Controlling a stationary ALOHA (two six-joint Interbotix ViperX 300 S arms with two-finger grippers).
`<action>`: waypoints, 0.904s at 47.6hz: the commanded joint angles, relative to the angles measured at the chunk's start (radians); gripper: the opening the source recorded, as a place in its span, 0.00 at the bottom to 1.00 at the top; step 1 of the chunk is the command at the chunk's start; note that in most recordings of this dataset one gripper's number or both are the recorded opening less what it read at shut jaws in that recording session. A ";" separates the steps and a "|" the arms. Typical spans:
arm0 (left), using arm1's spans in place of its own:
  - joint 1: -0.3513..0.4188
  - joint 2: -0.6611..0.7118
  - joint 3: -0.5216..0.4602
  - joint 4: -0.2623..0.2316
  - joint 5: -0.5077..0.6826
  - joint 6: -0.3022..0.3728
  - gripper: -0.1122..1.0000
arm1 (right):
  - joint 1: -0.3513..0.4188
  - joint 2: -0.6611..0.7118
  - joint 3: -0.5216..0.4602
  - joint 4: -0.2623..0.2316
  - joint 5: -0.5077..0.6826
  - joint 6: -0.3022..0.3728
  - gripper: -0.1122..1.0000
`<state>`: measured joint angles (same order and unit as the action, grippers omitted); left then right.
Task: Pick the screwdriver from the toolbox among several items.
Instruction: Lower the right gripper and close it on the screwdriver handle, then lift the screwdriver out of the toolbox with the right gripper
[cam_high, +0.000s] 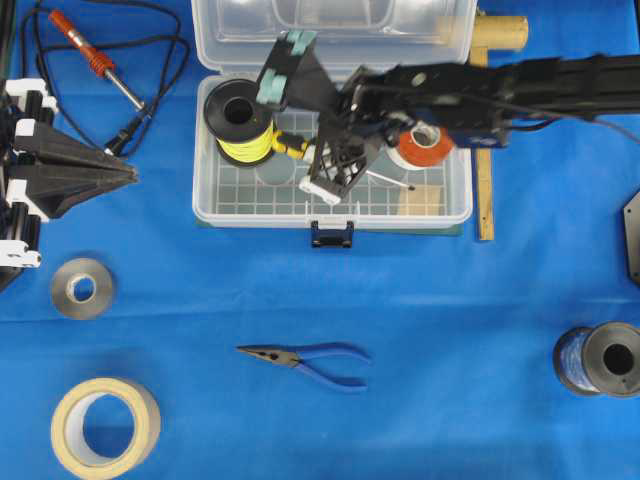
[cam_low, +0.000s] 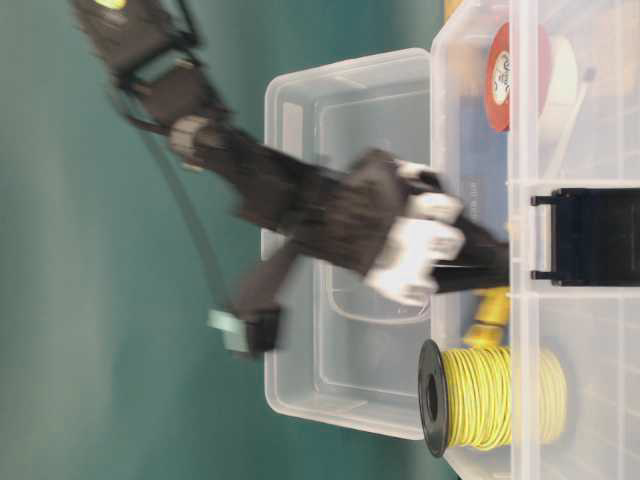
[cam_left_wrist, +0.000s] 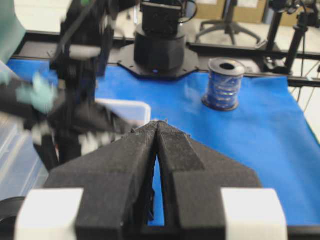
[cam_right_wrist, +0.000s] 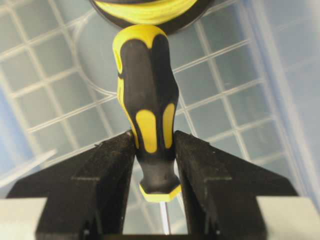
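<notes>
Next, I set the screwdriver on the table (cam_high: 332, 321) between the toolbox and blue-handled pliers with my right gripper.
The screwdriver (cam_right_wrist: 146, 100), yellow-and-black handled, is held above the grid floor of the clear toolbox (cam_high: 330, 218). My right gripper (cam_right_wrist: 155, 137) reaches down into the box, and both fingers press the narrow lower part of the handle. From overhead, the right gripper (cam_high: 318, 160) covers most of the screwdriver (cam_high: 290, 145); the yellow handle end pokes out to the left. A spool of yellow wire (cam_high: 240, 120) touches the handle's end. An orange tape roll (cam_high: 425, 145) and a wooden block (cam_high: 420, 200) sit on the box's right side. My left gripper (cam_high: 130, 175) hovers shut above the table's left edge.
Blue-handled pliers (cam_high: 310, 360) lie in front of the box. A red soldering iron (cam_high: 90, 55) with its cord is at the back left. A grey tape roll (cam_high: 82, 288) and a beige one (cam_high: 105, 428) sit at the front left, a blue wire spool (cam_high: 600, 360) at the right.
</notes>
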<state>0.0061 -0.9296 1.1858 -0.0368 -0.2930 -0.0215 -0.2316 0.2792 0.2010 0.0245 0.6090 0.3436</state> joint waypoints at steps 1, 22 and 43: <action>0.003 0.002 -0.017 -0.003 -0.003 -0.002 0.10 | 0.008 -0.114 -0.011 -0.002 0.046 0.000 0.36; 0.002 -0.009 -0.017 -0.003 -0.005 -0.002 0.10 | 0.222 -0.336 -0.011 -0.002 0.141 0.084 0.36; 0.003 -0.009 -0.017 -0.003 -0.009 0.000 0.10 | 0.419 -0.054 -0.092 -0.092 0.130 0.316 0.36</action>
<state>0.0061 -0.9449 1.1858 -0.0383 -0.2915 -0.0215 0.1764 0.1795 0.1549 -0.0598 0.7501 0.6535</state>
